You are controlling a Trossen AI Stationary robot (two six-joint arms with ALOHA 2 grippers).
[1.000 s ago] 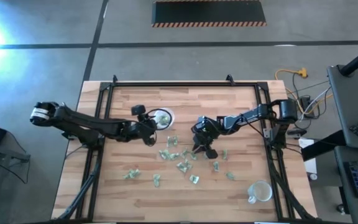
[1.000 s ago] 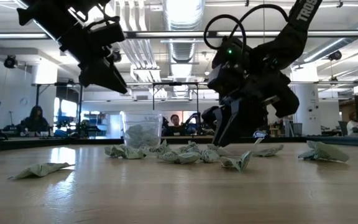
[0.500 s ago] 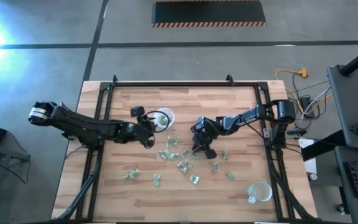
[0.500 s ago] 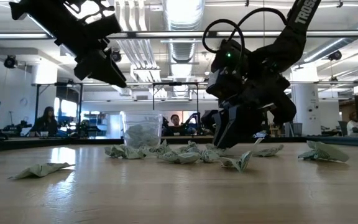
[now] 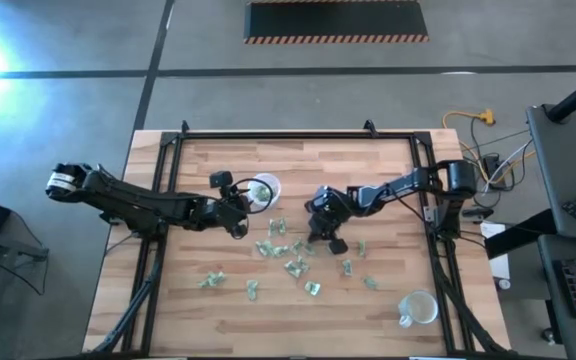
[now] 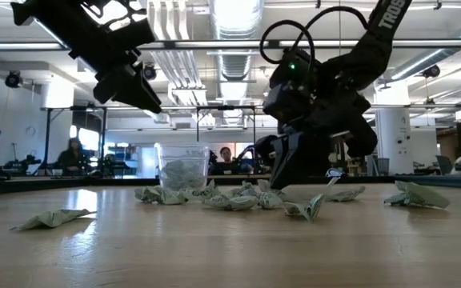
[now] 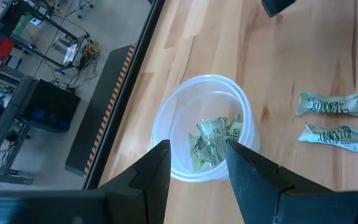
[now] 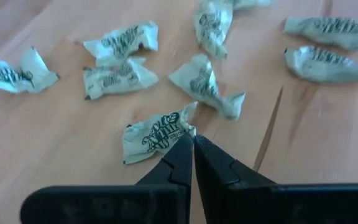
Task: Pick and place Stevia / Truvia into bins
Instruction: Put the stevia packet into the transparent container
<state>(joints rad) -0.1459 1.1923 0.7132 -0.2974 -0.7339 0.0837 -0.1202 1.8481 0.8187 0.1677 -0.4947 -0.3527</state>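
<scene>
The robot's right gripper will release the Stevia sachet onto the sachets inside the round translucent bin (image 5: 264, 190) at the far middle.
Several crumpled pale green and white Stevia sachets (image 5: 293, 255) lie loose on the middle of the wooden table. My right gripper (image 8: 193, 138) is down among them, shut on the corner of one sachet (image 8: 156, 138). It also shows low at the table in the low view (image 6: 278, 182). A round translucent bin (image 7: 201, 134) with a few sachets inside stands at the far middle (image 5: 261, 188). My left gripper (image 7: 194, 158) hangs open above that bin, clear of it, with nothing between its fingers. My right gripper pinches one end corner of the sachet (image 8: 188, 124) between its two fingertips (image 8: 180, 152). The fingers slant down at it from the table's right side. The rest of the sachet lies flat on the table.
A mug (image 5: 418, 308) stands at the table's near right corner. More sachets lie close around the held one (image 8: 207, 84) and toward the near left (image 5: 208, 281). People sit in the room beyond the table's far edge (image 6: 72, 156).
My right gripper has stayed low at the sachet pile and its fingers have shut together on the sachet's corner. The sachets have kept their places on the table.
</scene>
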